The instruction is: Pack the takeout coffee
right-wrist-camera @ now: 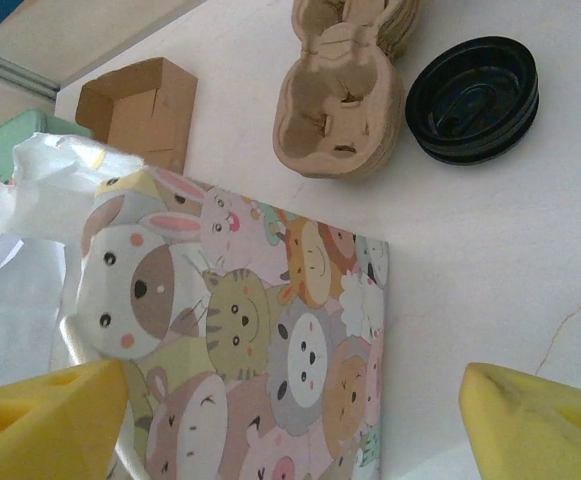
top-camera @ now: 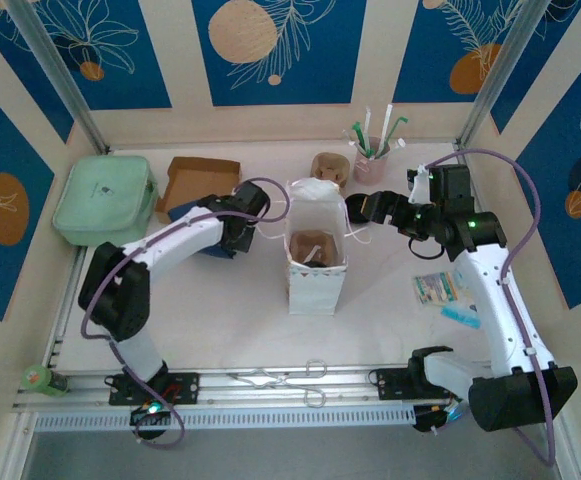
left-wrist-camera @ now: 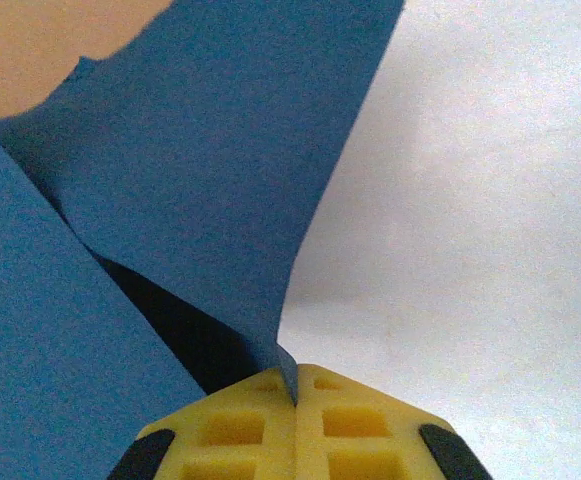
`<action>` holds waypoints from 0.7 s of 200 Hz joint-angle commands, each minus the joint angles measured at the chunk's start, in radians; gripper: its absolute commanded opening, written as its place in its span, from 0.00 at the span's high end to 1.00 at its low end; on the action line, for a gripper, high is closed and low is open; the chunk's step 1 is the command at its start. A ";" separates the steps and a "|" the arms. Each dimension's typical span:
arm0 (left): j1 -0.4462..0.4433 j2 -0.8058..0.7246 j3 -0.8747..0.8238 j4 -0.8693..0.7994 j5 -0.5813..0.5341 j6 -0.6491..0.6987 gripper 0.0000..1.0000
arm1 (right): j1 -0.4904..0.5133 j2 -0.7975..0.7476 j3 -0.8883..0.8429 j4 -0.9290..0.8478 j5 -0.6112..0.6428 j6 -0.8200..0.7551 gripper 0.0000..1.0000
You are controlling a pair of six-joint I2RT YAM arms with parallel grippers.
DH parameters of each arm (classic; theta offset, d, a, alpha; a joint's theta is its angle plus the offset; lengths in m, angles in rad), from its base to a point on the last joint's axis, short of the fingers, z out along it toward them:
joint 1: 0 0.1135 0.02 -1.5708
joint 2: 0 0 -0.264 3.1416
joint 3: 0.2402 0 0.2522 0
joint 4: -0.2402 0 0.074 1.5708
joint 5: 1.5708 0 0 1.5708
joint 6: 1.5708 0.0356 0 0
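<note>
Next, I release the thin blue sheet from my left gripper on the white table (top-camera: 199,292) between the cardboard box and front rail.
A paper bag printed with cartoon animals (top-camera: 317,262) (right-wrist-camera: 270,350) stands open at mid-table. Something brown with a dark patch (top-camera: 313,248) sits inside it; I cannot tell whether this is the takeout coffee. My left gripper (top-camera: 233,236) (left-wrist-camera: 296,395) is left of the bag, low over the table, shut on the edge of a thin blue sheet (left-wrist-camera: 200,180) (top-camera: 202,247). My right gripper (top-camera: 356,209) (right-wrist-camera: 290,430) hangs open by the bag's upper right side, its yellow pads (right-wrist-camera: 50,425) wide apart with the bag wall below them.
A pulp cup carrier (top-camera: 330,170) (right-wrist-camera: 345,95) and a stack of black lids (right-wrist-camera: 473,97) lie behind the bag. A pink cup of straws (top-camera: 372,162), a cardboard box (top-camera: 202,180), a green case (top-camera: 105,198), packets (top-camera: 440,288) and metal tongs (top-camera: 290,378) lie around.
</note>
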 commanded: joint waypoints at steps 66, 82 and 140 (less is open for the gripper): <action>-0.075 -0.157 -0.076 -0.045 0.217 0.023 1.00 | 0.024 -0.015 0.026 -0.015 0.001 0.023 0.14; -0.106 -0.151 -0.104 -0.055 0.226 0.021 1.00 | 0.027 -0.015 0.025 -0.012 0.001 0.025 0.14; -0.174 -0.178 -0.263 -0.031 0.245 -0.018 1.00 | 0.033 -0.010 0.024 -0.009 -0.001 0.022 0.14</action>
